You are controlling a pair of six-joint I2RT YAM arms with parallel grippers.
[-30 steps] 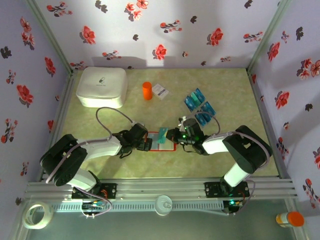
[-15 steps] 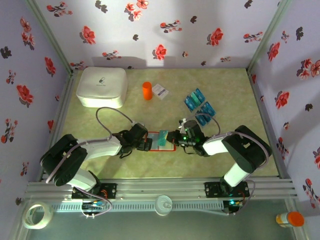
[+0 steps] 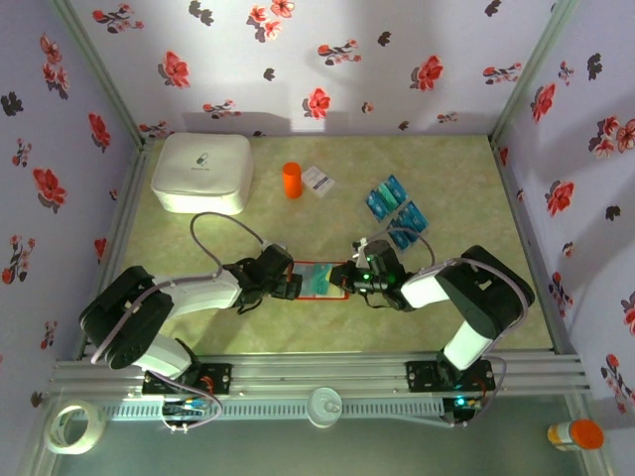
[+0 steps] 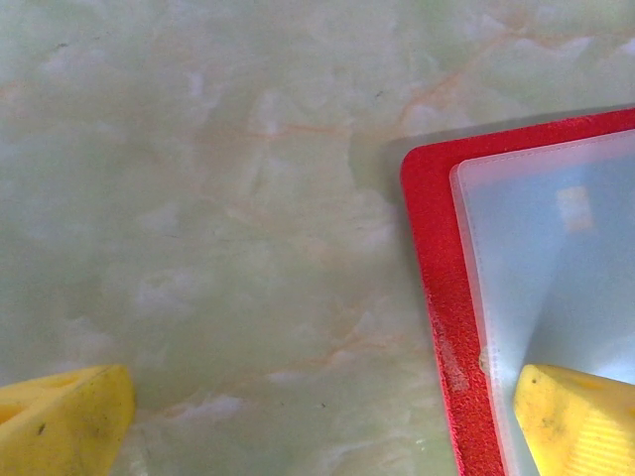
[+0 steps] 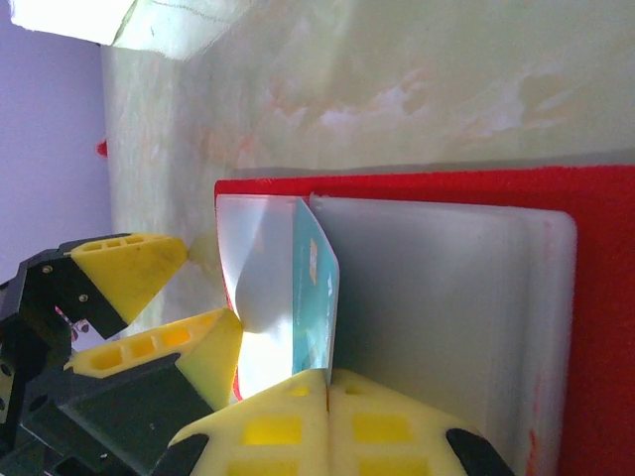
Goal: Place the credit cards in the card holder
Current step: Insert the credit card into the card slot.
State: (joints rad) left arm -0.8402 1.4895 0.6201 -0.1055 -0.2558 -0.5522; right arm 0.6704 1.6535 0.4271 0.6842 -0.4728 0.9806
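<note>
Next, my right gripper lets go of the teal credit card in the card holder's pocket [image 3: 318, 281] [image 5: 301, 297] beside my left gripper.
The card holder [image 3: 319, 282] lies open on the table between my two grippers, red with pale clear pockets [image 5: 446, 317]. My right gripper [image 5: 327, 389] is shut on a teal credit card [image 5: 317, 297], held on edge at the mouth of the left pocket. My left gripper [image 4: 317, 426] stands open across the holder's red edge [image 4: 437, 297]; one yellow finger [image 4: 580, 421] rests on the pocket sheet, the other [image 4: 60, 426] on bare table. More blue and teal credit cards [image 3: 397, 213] lie in a loose heap at the back right.
A big white rounded box [image 3: 200, 171] stands at the back left. An orange cylinder [image 3: 291, 179] and a white paper card [image 3: 317, 179] sit behind the holder. Flowered walls close in the table on three sides.
My right gripper has edged left with the teal card, further over the holder's pocket. The left arm has stayed where it was.
</note>
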